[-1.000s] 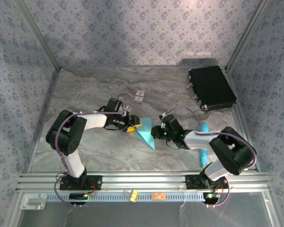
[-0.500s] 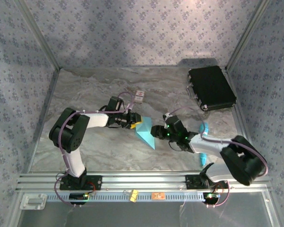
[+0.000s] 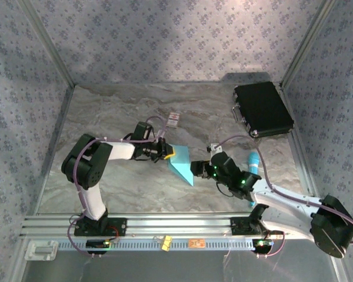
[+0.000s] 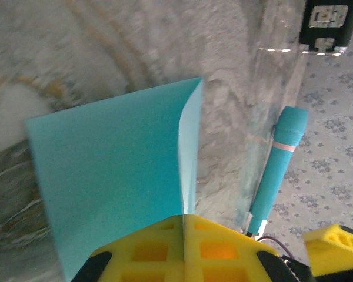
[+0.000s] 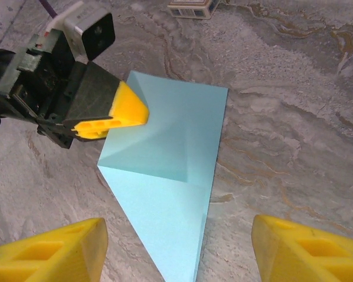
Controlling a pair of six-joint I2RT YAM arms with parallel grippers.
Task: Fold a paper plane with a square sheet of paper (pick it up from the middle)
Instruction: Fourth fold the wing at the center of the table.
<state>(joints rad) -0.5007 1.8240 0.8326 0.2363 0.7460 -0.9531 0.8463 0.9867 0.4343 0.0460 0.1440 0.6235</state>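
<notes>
My left fingertips pinch just the raised flap's edge on the paper, so I need to open, move lower and take the flap deeper (image 4: 189,170).
The square sheet of paper (image 3: 180,164), light blue, lies partly folded on the marble table, tapering to a point toward the near edge. Its far left corner is lifted off the table. My left gripper (image 3: 166,151) is shut on that corner. In the left wrist view the yellow fingers (image 4: 159,249) press together with the paper's (image 4: 106,176) edge pinched in the seam. In the right wrist view the paper (image 5: 176,176) shows diagonal creases, and the left gripper (image 5: 129,114) holds its upper corner. My right gripper (image 5: 177,235) stands open just right of the paper's near point, touching nothing.
A black case (image 3: 262,110) lies at the back right. A slim cyan stick (image 3: 253,160) rests right of the right wrist, also seen as the cyan stick (image 4: 279,158). A small white card (image 3: 174,119) lies behind the paper. The enclosure walls stand close on both sides.
My left gripper has closed on the paper's far corner. The right gripper has let go, opened wide and drawn back to the near right, rising higher.
</notes>
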